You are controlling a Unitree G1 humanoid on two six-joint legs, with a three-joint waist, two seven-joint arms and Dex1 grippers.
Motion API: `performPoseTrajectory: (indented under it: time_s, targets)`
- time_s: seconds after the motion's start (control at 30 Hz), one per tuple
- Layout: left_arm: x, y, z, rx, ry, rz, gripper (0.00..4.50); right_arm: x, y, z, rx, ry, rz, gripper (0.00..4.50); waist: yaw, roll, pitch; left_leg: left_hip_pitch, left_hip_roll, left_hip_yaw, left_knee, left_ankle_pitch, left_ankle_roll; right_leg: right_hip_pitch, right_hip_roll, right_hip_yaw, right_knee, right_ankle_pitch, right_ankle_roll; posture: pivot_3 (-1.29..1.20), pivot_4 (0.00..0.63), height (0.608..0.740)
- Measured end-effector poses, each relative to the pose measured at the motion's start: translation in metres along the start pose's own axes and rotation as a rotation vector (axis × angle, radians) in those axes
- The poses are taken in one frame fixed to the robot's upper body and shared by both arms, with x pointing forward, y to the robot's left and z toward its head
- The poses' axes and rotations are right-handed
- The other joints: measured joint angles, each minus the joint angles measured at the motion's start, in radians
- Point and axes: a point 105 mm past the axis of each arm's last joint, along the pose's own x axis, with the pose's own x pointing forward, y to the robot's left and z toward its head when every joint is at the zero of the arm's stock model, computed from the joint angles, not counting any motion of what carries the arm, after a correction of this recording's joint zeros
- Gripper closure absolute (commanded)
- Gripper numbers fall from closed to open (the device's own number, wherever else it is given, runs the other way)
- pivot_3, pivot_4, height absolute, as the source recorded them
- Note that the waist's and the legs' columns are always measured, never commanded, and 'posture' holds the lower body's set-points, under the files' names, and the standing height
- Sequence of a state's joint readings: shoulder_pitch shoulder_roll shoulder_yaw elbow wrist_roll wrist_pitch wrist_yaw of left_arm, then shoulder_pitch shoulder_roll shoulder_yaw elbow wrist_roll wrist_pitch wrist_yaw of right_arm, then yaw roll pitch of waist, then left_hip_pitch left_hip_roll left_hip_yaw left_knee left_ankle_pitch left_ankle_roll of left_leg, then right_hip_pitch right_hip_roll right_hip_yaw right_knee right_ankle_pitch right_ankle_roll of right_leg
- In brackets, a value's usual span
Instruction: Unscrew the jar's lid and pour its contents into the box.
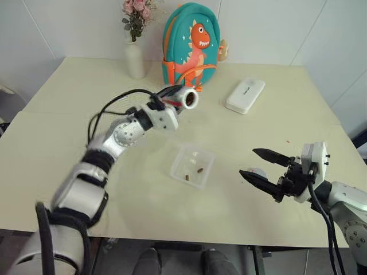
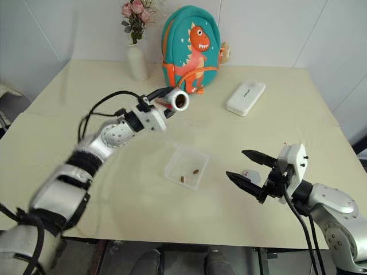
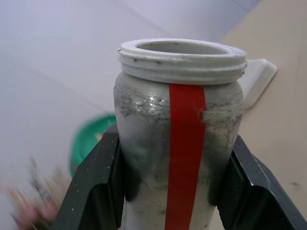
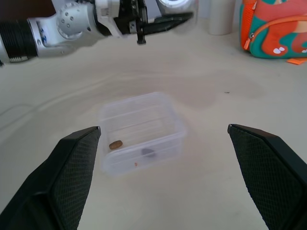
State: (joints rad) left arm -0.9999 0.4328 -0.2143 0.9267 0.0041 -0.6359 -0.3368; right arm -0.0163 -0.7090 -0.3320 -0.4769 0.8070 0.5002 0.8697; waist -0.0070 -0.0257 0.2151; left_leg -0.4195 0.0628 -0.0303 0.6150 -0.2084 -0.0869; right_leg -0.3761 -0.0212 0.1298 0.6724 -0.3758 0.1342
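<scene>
The robot's left gripper should release the jar upright on the bare table [image 1: 155, 151] next to the box, on that gripper's side.
My left gripper [image 1: 172, 100] is shut on the jar [image 1: 187, 98], a small white jar with a red stripe [image 3: 184, 143]. It holds the jar on its side above the table, just beyond the box, with the open mouth bare of its lid. The box [image 1: 175, 169] sits at mid-table with a few brown pieces [image 1: 199, 170] inside. My right gripper [image 1: 248, 162] hovers open to the right of the box, its fingers pointing toward it with nothing between them. A small round pale cap [image 2: 250, 174], which looks like the lid, lies on the table under that gripper.
At the back of the table stand a white vase with pink flowers [image 1: 135, 57] and a teal dinosaur backpack [image 1: 192, 46]. A flat white case [image 1: 245, 95] lies at the back right. Black cables loop above my left forearm [image 1: 103, 112].
</scene>
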Motion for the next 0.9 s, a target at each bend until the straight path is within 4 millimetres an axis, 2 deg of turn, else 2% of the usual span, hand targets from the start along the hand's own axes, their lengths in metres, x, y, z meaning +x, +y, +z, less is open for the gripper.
performPoseTrajectory:
  time_s: [0.07,0.17,0.27,0.37,0.5,0.7,0.9]
  targets:
    - [-0.009,0.009,-0.008,-0.200,0.016,0.037,2.52,-0.002,0.001,0.001,0.002,0.003,0.027,0.04,0.000,0.000,0.000,0.000,0.000,-0.001,0.001,0.001,0.000,0.000,0.000,0.000,0.002,0.000,0.000,0.00,0.150,0.740]
    - [-0.020,0.016,-0.005,-0.408,-0.030,0.049,2.52,-0.004,0.001,0.006,0.003,-0.010,0.076,0.04,0.000,0.000,0.000,0.001,0.000,-0.002,0.006,0.001,0.001,0.002,0.000,0.000,0.004,0.001,0.000,0.00,0.150,0.740]
    - [-0.033,0.012,-0.015,-0.541,-0.008,0.035,2.52,-0.005,0.000,0.008,0.006,-0.017,0.112,0.04,-0.001,0.000,0.000,0.001,0.000,-0.002,0.009,0.001,0.001,0.004,0.001,0.000,0.004,0.002,0.001,0.00,0.150,0.740]
    - [-0.044,-0.001,-0.027,-0.665,0.040,-0.021,2.52,-0.004,-0.001,0.011,0.001,-0.031,0.139,0.04,-0.005,0.000,0.000,0.001,0.000,-0.003,0.012,0.001,0.002,0.004,0.001,0.000,0.005,0.004,0.002,0.00,0.150,0.740]
    - [-0.051,-0.011,-0.033,-0.728,0.078,-0.072,2.52,0.001,0.001,0.014,-0.005,-0.041,0.175,0.04,-0.011,0.000,0.000,0.000,0.000,-0.003,0.013,0.001,0.003,0.005,0.001,0.001,0.004,0.006,0.003,0.00,0.150,0.740]
    - [-0.065,-0.019,-0.042,-0.708,0.133,-0.131,2.52,0.003,0.001,0.011,0.001,-0.045,0.181,0.04,-0.021,0.000,0.000,0.000,0.000,-0.003,0.012,0.001,0.003,0.005,0.001,0.001,0.002,0.006,0.003,0.00,0.150,0.740]
    - [-0.066,-0.025,-0.043,-0.698,0.150,-0.160,2.52,0.004,-0.002,0.009,-0.005,-0.042,0.171,0.04,-0.022,0.000,0.000,-0.001,0.000,-0.003,0.012,0.001,0.003,0.004,0.001,0.001,0.002,0.006,0.003,0.00,0.150,0.740]
